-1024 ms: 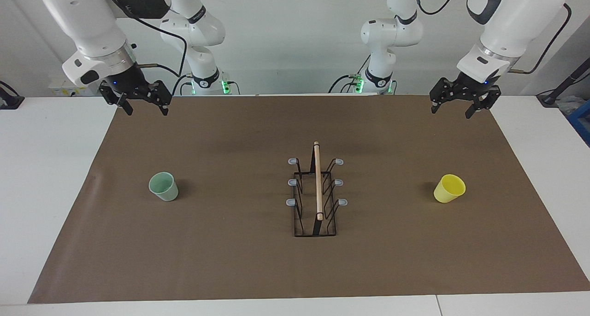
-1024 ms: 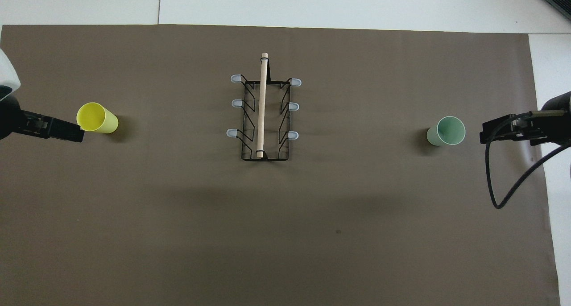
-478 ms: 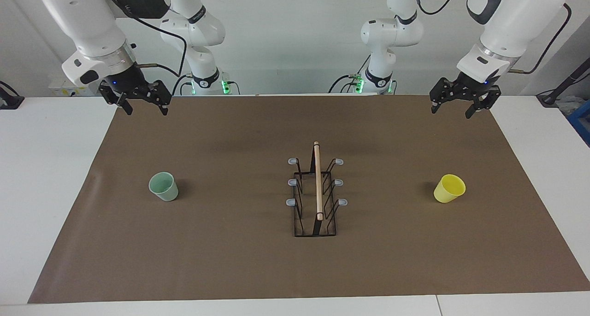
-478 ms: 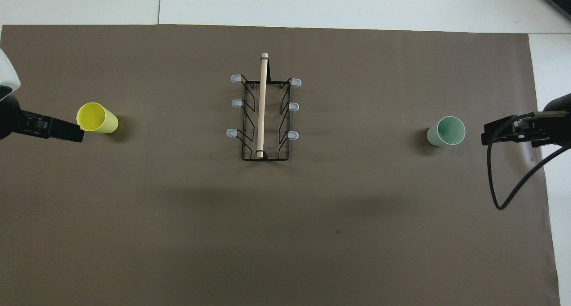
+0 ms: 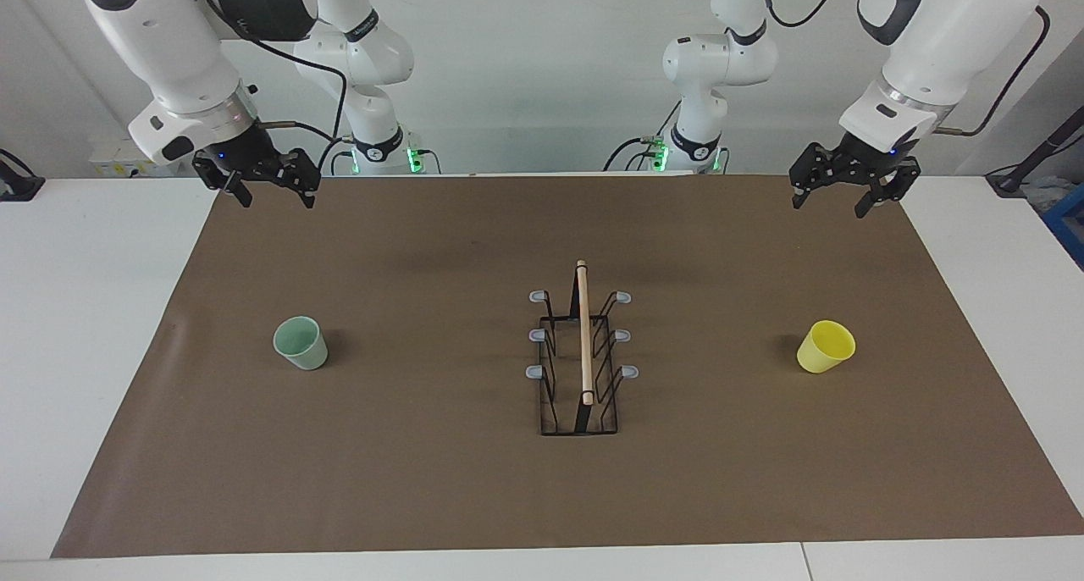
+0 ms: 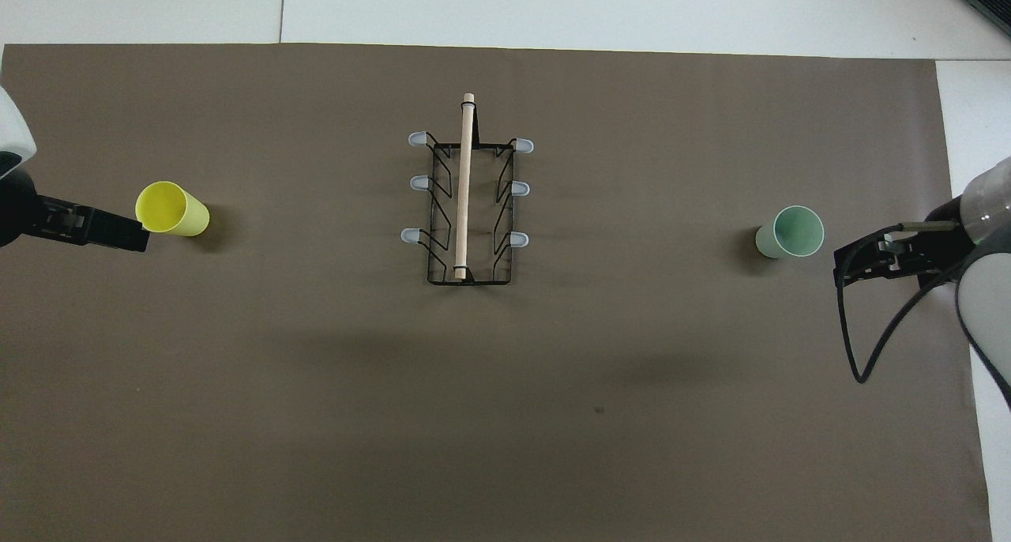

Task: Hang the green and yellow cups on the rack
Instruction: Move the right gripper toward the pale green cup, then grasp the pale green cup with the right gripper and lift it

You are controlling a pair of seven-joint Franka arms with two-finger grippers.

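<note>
The robot's right gripper should next close around the body of the pale green cup [image 6: 772, 239], coming to it from the side that faces the black wire rack.
The pale green cup [image 5: 301, 343] stands upright on the brown mat toward the right arm's end, also in the overhead view [image 6: 790, 232]. The yellow cup [image 5: 825, 346] stands upright toward the left arm's end [image 6: 171, 208]. The black wire rack [image 5: 582, 361] with its wooden rod stands at the middle [image 6: 466, 202], all prongs bare. My right gripper [image 5: 277, 200] is open and empty, raised over the mat's edge by the robots [image 6: 855, 259]. My left gripper [image 5: 830, 204] is open and empty, raised over its own mat corner [image 6: 126, 237].
The brown mat [image 5: 423, 488] covers most of the white table [image 5: 85, 327]. A black cable loop [image 6: 851, 352] hangs from the right arm's wrist. Both cups stand apart from the rack with bare mat between.
The right gripper has shifted a little toward the table's middle. The left arm, the cups and the rack have not moved.
</note>
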